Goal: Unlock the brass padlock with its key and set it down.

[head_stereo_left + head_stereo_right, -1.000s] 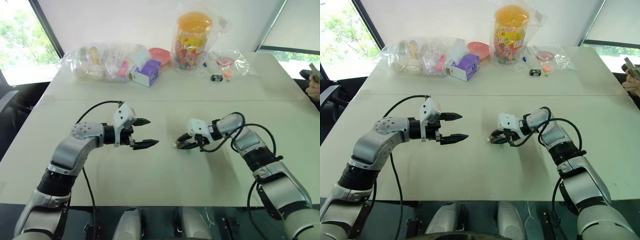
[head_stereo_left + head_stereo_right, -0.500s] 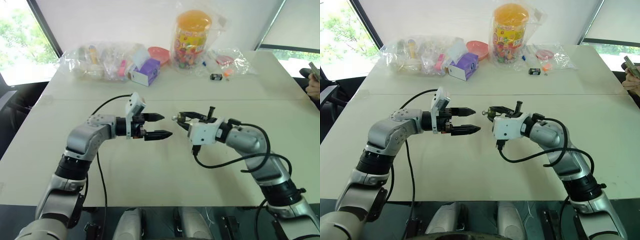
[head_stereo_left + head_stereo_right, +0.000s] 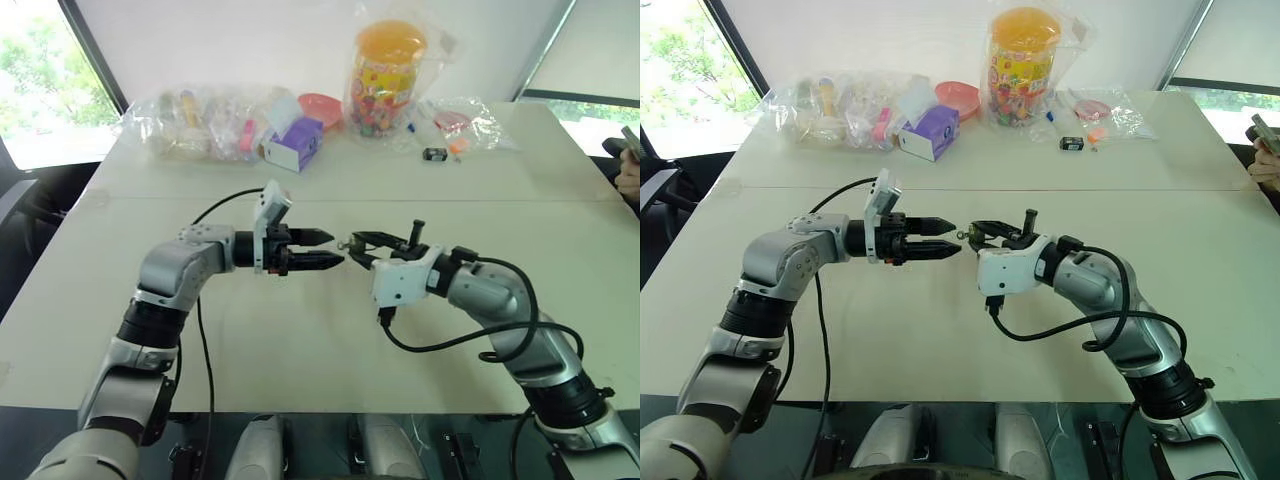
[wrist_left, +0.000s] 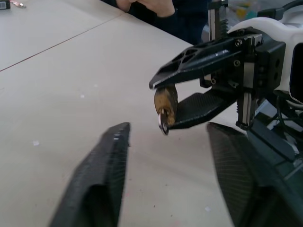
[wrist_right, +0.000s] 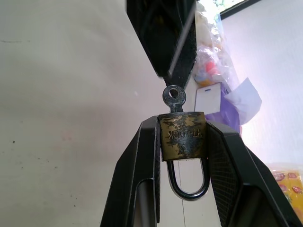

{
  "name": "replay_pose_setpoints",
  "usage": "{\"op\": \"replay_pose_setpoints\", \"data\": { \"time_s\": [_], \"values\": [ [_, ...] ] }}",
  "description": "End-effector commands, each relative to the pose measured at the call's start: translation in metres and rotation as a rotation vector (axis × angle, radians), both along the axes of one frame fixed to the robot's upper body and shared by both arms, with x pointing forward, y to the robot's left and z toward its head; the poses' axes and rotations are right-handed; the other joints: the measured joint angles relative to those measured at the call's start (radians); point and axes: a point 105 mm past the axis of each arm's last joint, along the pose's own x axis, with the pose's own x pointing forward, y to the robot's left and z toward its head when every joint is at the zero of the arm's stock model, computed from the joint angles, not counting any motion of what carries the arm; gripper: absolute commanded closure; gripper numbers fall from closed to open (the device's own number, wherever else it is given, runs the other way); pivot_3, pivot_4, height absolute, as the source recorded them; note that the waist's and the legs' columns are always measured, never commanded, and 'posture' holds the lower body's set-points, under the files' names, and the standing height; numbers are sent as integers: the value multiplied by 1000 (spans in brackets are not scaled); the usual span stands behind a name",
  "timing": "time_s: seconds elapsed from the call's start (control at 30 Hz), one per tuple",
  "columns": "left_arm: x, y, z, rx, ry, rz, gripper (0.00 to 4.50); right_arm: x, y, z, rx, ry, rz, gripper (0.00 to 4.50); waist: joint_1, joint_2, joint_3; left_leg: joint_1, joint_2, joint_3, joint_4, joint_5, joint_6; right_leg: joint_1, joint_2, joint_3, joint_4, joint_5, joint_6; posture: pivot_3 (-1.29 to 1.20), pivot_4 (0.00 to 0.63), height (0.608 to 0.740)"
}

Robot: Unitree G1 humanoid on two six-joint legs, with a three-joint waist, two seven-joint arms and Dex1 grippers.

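Note:
With the padlock's shackle tucked between my right gripper's fingers, my left gripper next closes on the key and turns it to free the shackle.
My right gripper [image 5: 182, 124] is shut on the brass padlock [image 5: 182, 135] and holds it above the table, with the silver shackle [image 5: 189, 184] lying back between its fingers. A small silver key [image 5: 174, 97] sticks out of the padlock's base toward my left gripper [image 3: 328, 250]. In the left wrist view the padlock [image 4: 165, 99] and key [image 4: 163, 124] hang just beyond the left gripper [image 4: 168, 126]. Its fingers stand a little apart with nothing between them, and they do not touch the key. The two grippers face each other tip to tip over the middle of the table [image 3: 300, 340].
Along the far edge lie clear plastic bags of small items [image 3: 195, 120], a purple box [image 3: 295, 143], a pink bowl [image 3: 318, 105], a candy jar with an orange lid [image 3: 388, 75] and a small black object [image 3: 433, 154]. A person's hand [image 3: 630, 170] shows at the right edge.
My right gripper has lifted the padlock off the table and turned it toward the left gripper. The left gripper moved right, up to the key, and its fingers narrowed.

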Motion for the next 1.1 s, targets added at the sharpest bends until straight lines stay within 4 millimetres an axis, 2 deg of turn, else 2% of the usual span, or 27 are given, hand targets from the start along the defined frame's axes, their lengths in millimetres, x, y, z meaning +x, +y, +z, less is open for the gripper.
{"op": "replay_pose_setpoints", "data": {
  "time_s": [0.03, 0.07, 0.33, 0.53, 0.67, 0.8, 0.93, 1.03, 1.1],
  "values": [
    [1, -2, 14, -33, -54, -7, 3906, -8, 5, 12, 3, -45, 33, 3703, 0, 0, 0, 0, 0, 0, 0, 0, 0, 0, 0, 0, 0, 0, 0, 0, 150, 735],
    [1, -2, 14, -35, -55, -5, 4408, -8, 5, 13, 2, -44, 33, 3703, 0, 0, 0, 0, 0, 0, 0, 0, 0, 0, 0, 0, 0, 0, 0, 0, 150, 735],
    [-4, -6, 8, 31, -145, -36, 4468, -8, 6, 17, 5, -30, 37, 3703, 0, 0, 0, 0, 0, 0, 0, 0, 0, 0, 0, 0, 0, 0, 0, 0, 150, 735],
    [-4, -11, 7, 97, -458, -32, 4468, -9, 9, 25, 112, 88, 36, 3703, 1, 0, 0, 0, 0, 0, 0, 0, 0, 0, 0, 0, 0, 0, 0, 0, 150, 735],
    [-13, -21, 18, 94, -786, -69, 4468, -7, 8, 29, 148, 160, 33, 3703, 3, 0, 0, 0, 0, 0, 0, 0, 0, 0, -1, 0, 0, 0, 0, 0, 150, 735],
    [-21, -24, 16, 101, -919, -129, 4468, -4, 5, 29, 143, 170, 21, 3703, 2, 0, 0, 0, 0, 0, 0, 0, 0, 0, -1, 0, -1, 0, 0, 0, 150, 735],
    [-21, -21, 7, 107, -831, -128, 4468, -3, 2, 29, 134, 165, 17, 3703, 1, 0, 0, 0, 0, 0, 0, 0, 0, 0, 0, 0, -1, 0, 0, 0, 150, 735],
    [-9, -14, 11, -3, -422, -20, 4468, -2, 2, 31, 100, 124, 18, 3703, 2, 0, 0, 0, 0, 0, 0, 0, 0, 1, 0, 0, -1, 0, 0, 0, 150, 735],
    [-11, -11, 13, -55, -229, -28, 3940, 0, 1, 31, 72, 98, 18, 3703, -1, 0, 0, 0, 0, 0, 0, 0, 1, 1, 0, -1, -1, 0, 0, 0, 150, 735]
  ]
}}
